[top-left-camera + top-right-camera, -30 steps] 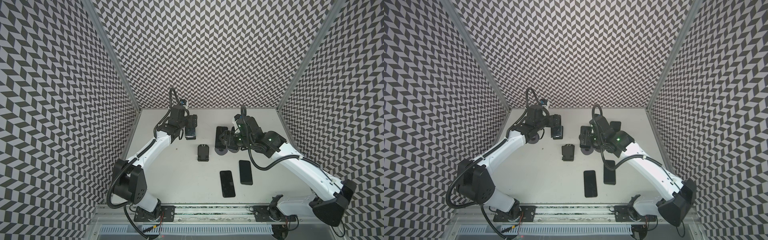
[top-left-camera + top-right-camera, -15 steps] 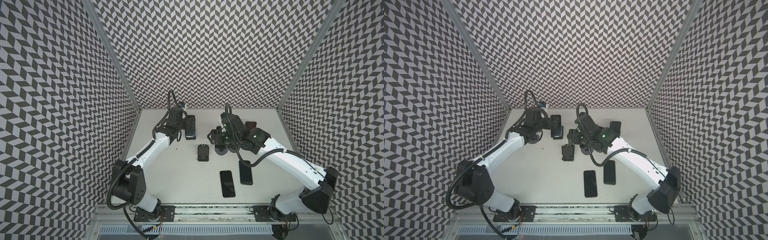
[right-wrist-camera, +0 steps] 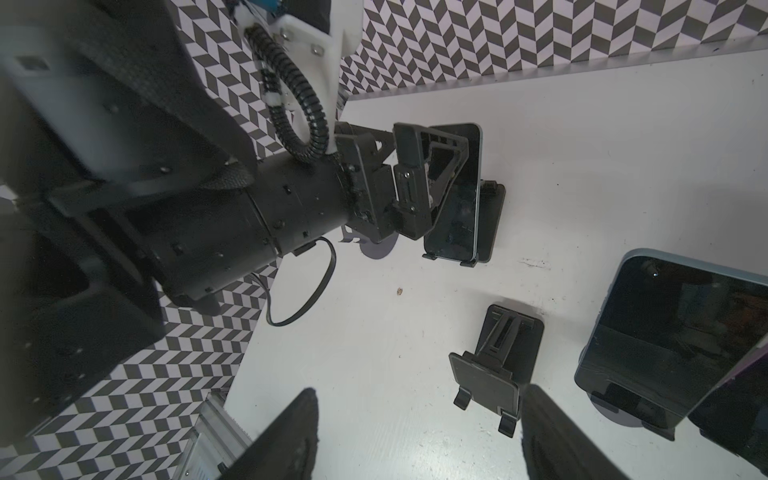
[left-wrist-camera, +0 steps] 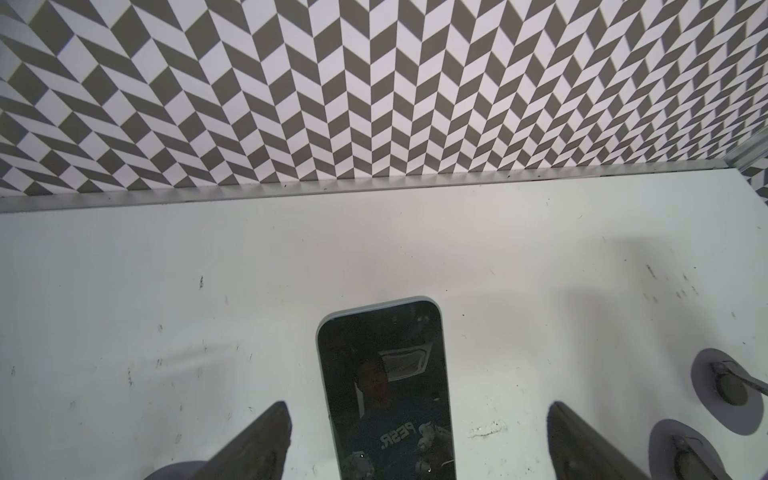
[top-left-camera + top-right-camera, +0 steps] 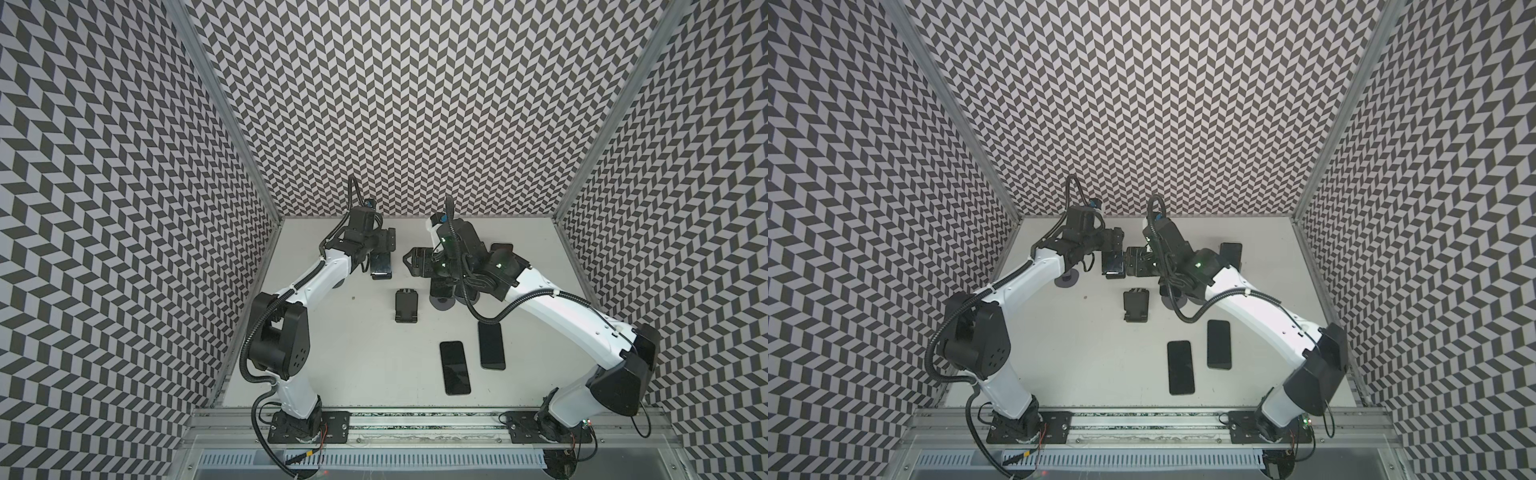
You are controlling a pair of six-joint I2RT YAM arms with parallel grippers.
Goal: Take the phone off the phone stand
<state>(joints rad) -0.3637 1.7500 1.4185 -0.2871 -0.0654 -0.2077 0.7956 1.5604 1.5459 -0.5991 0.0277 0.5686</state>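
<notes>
My left gripper needs to close on the upper half of the dark phone (image 5: 381,257) (image 4: 386,372) leaning in the back stand, with fingers on both its long sides.
A dark phone (image 5: 381,267) (image 5: 1113,266) leans in a black phone stand (image 3: 490,220) at the back of the table, left of the middle. My left gripper (image 4: 417,409) (image 5: 384,246) is open around the phone's (image 4: 382,374) upper end, with a gap on each side. The right wrist view shows that phone (image 3: 455,208) behind the left gripper's fingers (image 3: 411,166). My right gripper (image 3: 415,436) (image 5: 410,262) hovers open just right of that stand, holding nothing.
An empty black stand (image 5: 406,305) (image 3: 494,361) sits mid-table. Another phone (image 3: 673,332) leans in a stand under my right arm. Two phones (image 5: 455,368) (image 5: 491,345) lie flat at the front right. Grey round discs (image 4: 723,386) stick to the table. The back wall is close.
My right arm has swung left, away from the right-hand stand, toward the middle of the table. The left gripper has stayed over the phone and its jaws have spread slightly.
</notes>
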